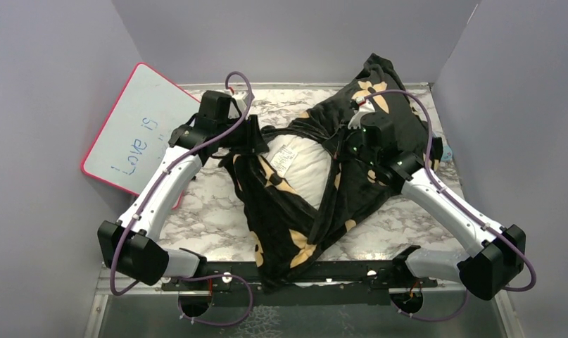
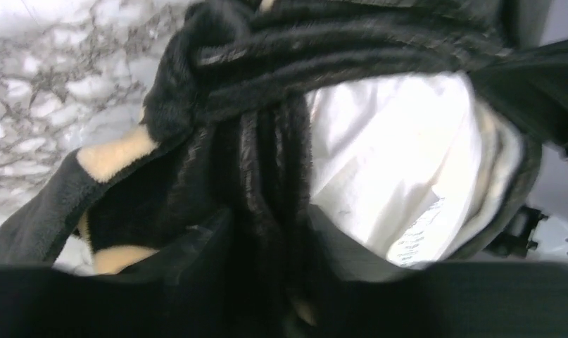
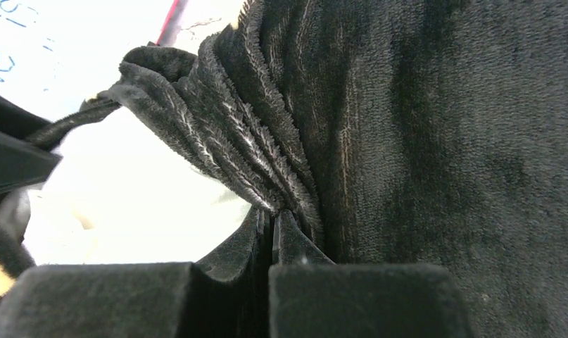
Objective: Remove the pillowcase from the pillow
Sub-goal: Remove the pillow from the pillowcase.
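Note:
The pillowcase's near folds are covering the front end of the pillow while my left gripper holds the pillowcase's far rim, so my left gripper will grasp the pillowcase's rim nearer the front [image 1: 268,184].
The black pillowcase [image 1: 288,225] with tan flower motifs lies crumpled across the marble table, its mouth stretched open. The off-white pillow [image 1: 309,169] shows through that opening, its white tag [image 1: 284,159] facing up. My left gripper [image 1: 257,141] is at the left rim of the opening. In the left wrist view a thick rope of black pillowcase fabric [image 2: 267,105] fills the gap of the left gripper [image 2: 274,282], beside the pillow [image 2: 386,148]. My right gripper [image 1: 348,138] is at the right rim. The right wrist view shows the right gripper [image 3: 272,225] pinching a pillowcase fold [image 3: 407,141].
A pink-rimmed whiteboard [image 1: 136,130] with blue writing leans at the back left, close behind the left arm. Grey walls enclose the table on three sides. The pillowcase's lower end hangs over the front rail [image 1: 351,271] between the arm bases.

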Robot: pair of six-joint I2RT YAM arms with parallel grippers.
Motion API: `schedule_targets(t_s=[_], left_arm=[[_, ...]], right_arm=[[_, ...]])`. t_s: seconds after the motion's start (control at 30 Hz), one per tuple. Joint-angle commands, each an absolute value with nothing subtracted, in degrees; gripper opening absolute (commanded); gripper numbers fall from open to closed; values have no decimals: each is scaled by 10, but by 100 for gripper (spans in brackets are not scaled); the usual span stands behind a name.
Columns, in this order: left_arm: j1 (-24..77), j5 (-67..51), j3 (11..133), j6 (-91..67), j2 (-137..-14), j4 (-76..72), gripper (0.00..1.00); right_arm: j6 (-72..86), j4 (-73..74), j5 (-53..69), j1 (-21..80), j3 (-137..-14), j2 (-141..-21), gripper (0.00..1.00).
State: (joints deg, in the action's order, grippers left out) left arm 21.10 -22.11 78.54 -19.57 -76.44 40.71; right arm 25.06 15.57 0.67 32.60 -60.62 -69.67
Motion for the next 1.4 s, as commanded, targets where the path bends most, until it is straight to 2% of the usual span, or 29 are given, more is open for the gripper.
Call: schedule_targets(t_s=[0.0,0.03,0.07,0.17,0.23,0.37,0.47,0.57,0.63,0.77,0.93,1.1,1.2,1.3,1.33,1.37], left_arm=[[211,-240,759,-160,-744,455,24],[211,-195,759,-158,-743,466,7],[211,-141,759,-161,-740,477,0],[194,22,764,-172,-721,500,0],[133,54,771,-176,-701,504,0],[-28,-46,753,-168,-674,479,0],[-49,-171,695,-175,-684,455,0],[-49,-255,625,-197,-675,395,0],[-49,-264,625,-199,-683,376,0],[-48,-271,688,-203,-726,365,0],[-26,-269,796,-212,-797,354,0],[67,-218,907,-211,-877,360,0],[87,-204,954,-210,-920,373,0],[91,-160,979,-193,-929,406,0],[91,-142,976,-186,-924,415,5],[91,-122,969,-181,-915,424,15]], right_arm=[[251,246,-15,325,-595,-695,1],[250,250,-34,325,-600,-695,1],[250,256,-63,325,-608,-696,1],[243,282,-160,320,-634,-697,1],[231,291,-179,300,-648,-696,1],[217,293,-159,270,-647,-691,1],[219,289,-89,269,-638,-686,1],[208,267,55,270,-632,-673,1],[210,285,139,270,-651,-672,10],[220,326,222,279,-671,-657,45],[241,373,204,330,-657,-623,66],[295,340,139,439,-637,-633,70],[310,326,67,523,-673,-674,70],[315,326,-9,565,-718,-732,72],[319,324,-45,569,-727,-752,72],[321,316,-76,571,-732,-772,72]])
